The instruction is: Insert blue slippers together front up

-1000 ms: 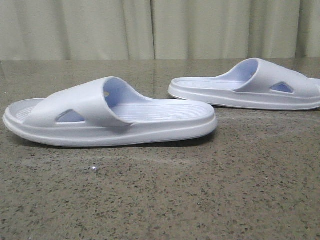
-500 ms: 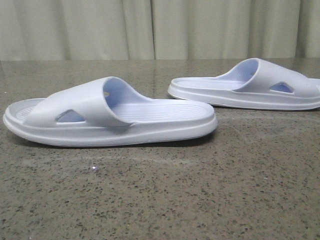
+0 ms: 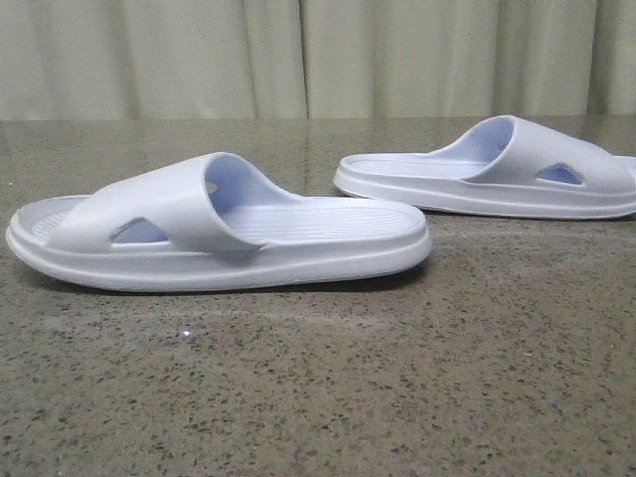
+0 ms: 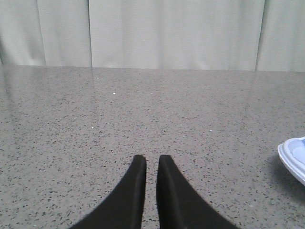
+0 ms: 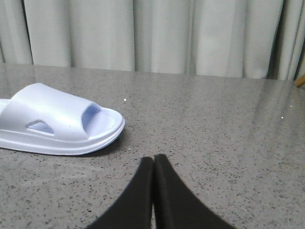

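The right gripper should next move to the far slipper and close on its toe edge [image 3: 629,163] [image 5: 120,123], just past the slipper's strap.
Two pale lavender-blue slippers lie sole-down and apart on the speckled grey table [image 3: 397,397]. The near slipper [image 3: 219,234] is at the left, the far slipper [image 3: 497,169] at the back right. Neither gripper shows in the front view. In the left wrist view my left gripper [image 4: 152,160] is empty, its black fingers nearly together with a thin slit between, and a slipper edge [image 4: 295,157] shows off to one side. In the right wrist view my right gripper [image 5: 153,158] is shut and empty, a short way from a slipper [image 5: 57,121].
Pale pleated curtains [image 3: 318,55] hang behind the table's far edge. The stone tabletop stretches in front of the near slipper and around both grippers.
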`<state>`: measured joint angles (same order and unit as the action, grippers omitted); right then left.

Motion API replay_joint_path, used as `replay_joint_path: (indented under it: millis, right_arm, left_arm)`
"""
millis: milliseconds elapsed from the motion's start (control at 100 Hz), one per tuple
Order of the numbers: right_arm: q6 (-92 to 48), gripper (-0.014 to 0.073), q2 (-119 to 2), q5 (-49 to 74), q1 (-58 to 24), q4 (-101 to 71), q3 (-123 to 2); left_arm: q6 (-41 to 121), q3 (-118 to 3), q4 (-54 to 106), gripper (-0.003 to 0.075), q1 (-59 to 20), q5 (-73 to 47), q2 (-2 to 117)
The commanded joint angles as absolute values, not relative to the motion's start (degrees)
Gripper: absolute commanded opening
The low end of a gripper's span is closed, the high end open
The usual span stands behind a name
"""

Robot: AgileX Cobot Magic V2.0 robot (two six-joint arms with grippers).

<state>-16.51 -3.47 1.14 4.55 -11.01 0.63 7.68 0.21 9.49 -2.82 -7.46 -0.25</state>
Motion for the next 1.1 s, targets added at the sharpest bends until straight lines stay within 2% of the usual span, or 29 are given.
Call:
replay_joint_path:
  millis: [0,240,460,720,920,1090]
  right_arm:
    - [-16.71,-0.0089,-3.69,-3.89,4.97,-13.41,1.81]
    - [-16.71,-0.0089,-3.69,-3.99,4.97,-24.40,1.81]
    - [-16.71,-0.0089,-3.69,-4.92,4.97,-49.28,1.31]
    - [-20.13,-0.0077,-7.03,1.11,5.01,-47.67,-8.47]
    - [-21.01,-0.0077,-22.66,10.16,5.01,-44.10,-21.23]
    - [-21.01,-0.0078,-38.00,24.03,5.01,-41.17,-32.23]
  left_arm:
    - [7.06,0.67,11.02,0.0015,-2.99,-2.07,-1.32]
    - [7.06,0.67,23.45,0.0015,-2.99,-0.97,-1.32]
    - [7.06,0.25,45.67,0.0015,-2.99,2.90,-1.32]
    - [7.30,-7.84,41.05,0.0015,-2.99,-3.65,2.63]
    - [7.30,-20.66,30.05,0.0015,-2.99,-11.87,18.63]
    - [7.59,-34.23,21.75,0.0015,-2.99,-27.19,34.46]
